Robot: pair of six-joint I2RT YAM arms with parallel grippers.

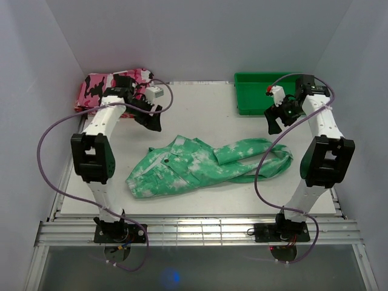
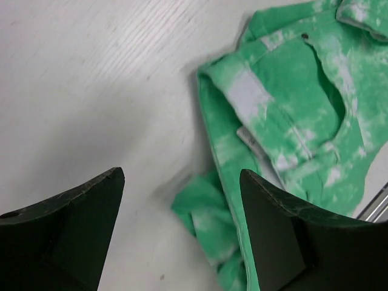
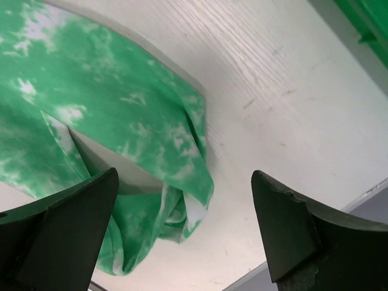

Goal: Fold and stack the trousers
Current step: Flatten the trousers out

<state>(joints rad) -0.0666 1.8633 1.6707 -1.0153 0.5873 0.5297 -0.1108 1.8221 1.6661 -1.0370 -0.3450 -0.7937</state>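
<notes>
My left gripper is to go next to the back corner of the trousers' waistband [image 1: 179, 137] [image 2: 207, 71], beside the white blotch, and close there.
The trousers [image 1: 200, 165], bright green with white blotches, lie crumpled across the middle of the table, waist at the left, legs bunched toward the right. My left gripper [image 1: 151, 119] hangs open and empty above the table just behind the waist; its wrist view shows the waistband and a pocket [image 2: 291, 91]. My right gripper [image 1: 276, 123] hangs open and empty above the table behind the leg ends; its wrist view shows the folded leg cloth [image 3: 121, 121].
A pink, black and white camouflage folded cloth [image 1: 100, 85] lies at the back left corner. A plain green plastic tray [image 1: 257, 94] stands at the back right. Purple cables loop beside both arms. The table's front edge runs along a metal rail [image 1: 194, 227].
</notes>
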